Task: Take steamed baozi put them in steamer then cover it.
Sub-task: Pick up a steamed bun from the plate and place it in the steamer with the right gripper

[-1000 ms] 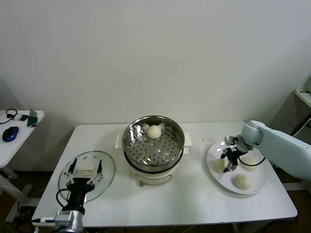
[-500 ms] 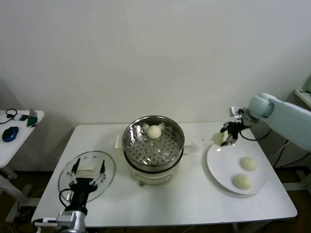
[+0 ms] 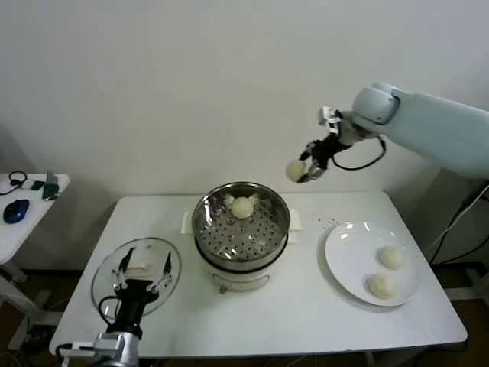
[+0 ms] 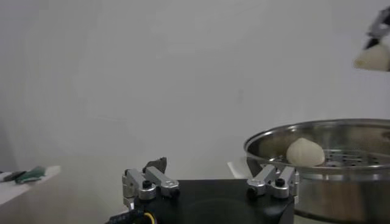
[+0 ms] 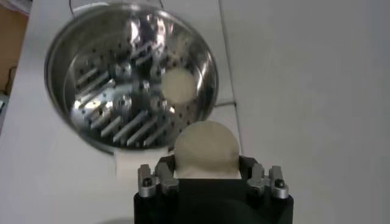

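My right gripper will release the baozi onto the bottom of the steamer basket, on the side point(image 3: 218, 229) point(image 5: 123, 61) that is nearest to the glass cover. The baozi is now held in the air off to the right of the steamer, not yet over it.
My right gripper point(image 3: 304, 169) is shut on a cream-white baozi point(image 3: 296, 170), held high in the air above and to the right of the steamer point(image 3: 201, 216). In the right wrist view that baozi point(image 5: 206, 148) sits between the fingers point(image 5: 166, 170), with the steel steamer basket point(image 5: 91, 73) below and one baozi point(image 5: 178, 85) lying in it. The head view shows that bun point(image 3: 242, 207) at the basket's far side. Two more baozi point(image 3: 392, 258) point(image 3: 381, 285) rest on the white plate point(image 3: 348, 252). My left gripper point(image 3: 143, 264) stands open over the glass cover point(image 3: 105, 281) and its white handle point(image 3: 137, 268).
The steamer sits on a cream pot base point(image 3: 243, 277) at the middle of the white table point(image 3: 306, 321). A small side table point(image 3: 34, 200) at the far left holds a blue mouse point(image 3: 15, 210) and small items. The left wrist view shows the steamer rim point(image 4: 341, 129) nearby.
My right gripper has lifted a baozi off the plate and carried it up and leftward toward the steamer. The plate now holds two buns. The left gripper stays open over the cover.
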`<action>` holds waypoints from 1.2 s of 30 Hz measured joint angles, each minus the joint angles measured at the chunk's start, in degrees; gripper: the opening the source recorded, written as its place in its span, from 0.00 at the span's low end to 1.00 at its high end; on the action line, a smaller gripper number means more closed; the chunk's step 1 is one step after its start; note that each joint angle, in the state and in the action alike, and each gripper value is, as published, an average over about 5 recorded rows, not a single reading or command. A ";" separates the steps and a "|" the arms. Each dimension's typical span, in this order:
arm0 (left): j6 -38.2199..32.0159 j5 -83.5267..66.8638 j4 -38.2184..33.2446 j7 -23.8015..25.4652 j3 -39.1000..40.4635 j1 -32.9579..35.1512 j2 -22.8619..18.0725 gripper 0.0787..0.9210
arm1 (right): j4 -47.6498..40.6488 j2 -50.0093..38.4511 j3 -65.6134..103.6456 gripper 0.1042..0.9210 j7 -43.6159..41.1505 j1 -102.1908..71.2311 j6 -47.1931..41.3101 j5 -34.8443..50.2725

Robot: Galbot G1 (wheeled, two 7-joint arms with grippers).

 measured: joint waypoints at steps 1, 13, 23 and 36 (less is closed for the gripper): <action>0.05 0.05 -0.04 0.00 0.13 -0.07 0.11 0.88 | -0.18 1.36 -0.38 0.69 0.30 0.14 -0.21 0.72; 0.09 0.22 -0.04 -0.02 0.23 -0.10 1.07 0.88 | -4.79 16.15 -4.28 0.69 2.23 -2.10 -1.40 5.38; 0.09 -0.39 -0.41 -0.04 0.02 -0.09 1.72 0.88 | -7.95 24.03 -6.87 0.69 3.06 -5.86 -1.97 5.86; 0.14 -0.82 -0.51 -0.04 -0.24 0.04 1.97 0.88 | -9.75 28.04 -8.54 0.71 3.35 -10.16 -2.16 3.92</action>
